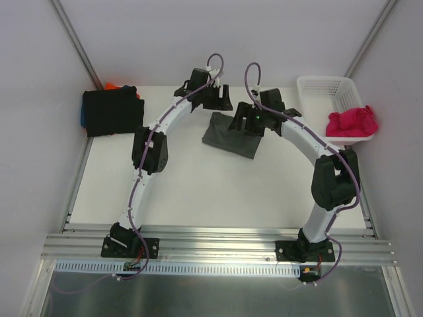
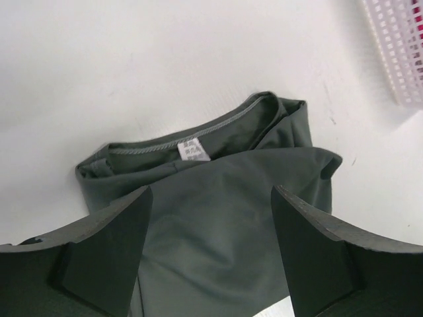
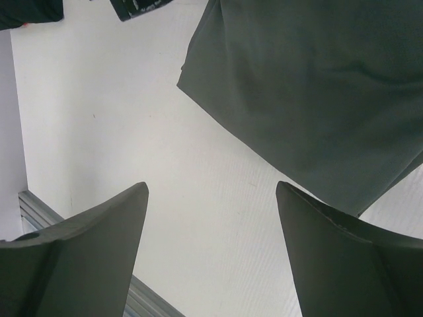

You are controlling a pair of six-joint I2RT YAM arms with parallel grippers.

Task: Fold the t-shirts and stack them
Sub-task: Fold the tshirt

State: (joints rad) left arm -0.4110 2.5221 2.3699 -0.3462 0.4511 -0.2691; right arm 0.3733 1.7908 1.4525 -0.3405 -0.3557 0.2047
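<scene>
Next, I close my left gripper on the dark grey t-shirt's side edge (image 1: 209,127) (image 2: 144,271), the one towards the folded stack, below the collar of the shirt.
A folded dark grey t-shirt (image 1: 228,137) lies mid-table at the back. In the left wrist view it (image 2: 218,198) fills the lower middle, collar and white label facing away. In the right wrist view it (image 3: 317,92) lies at the upper right. My left gripper (image 2: 210,198) is open above the shirt, holding nothing. My right gripper (image 3: 211,191) is open and empty over bare table beside the shirt's edge. A folded stack with a black shirt (image 1: 111,111) on top, orange and blue showing beneath, sits at the back left. A magenta-pink shirt (image 1: 352,121) hangs over the basket's front.
A white lattice basket (image 1: 327,89) stands at the back right, also in the left wrist view (image 2: 396,46). The table's (image 1: 198,191) aluminium rail (image 1: 218,241) runs along the near edge. Grey walls close in on both sides.
</scene>
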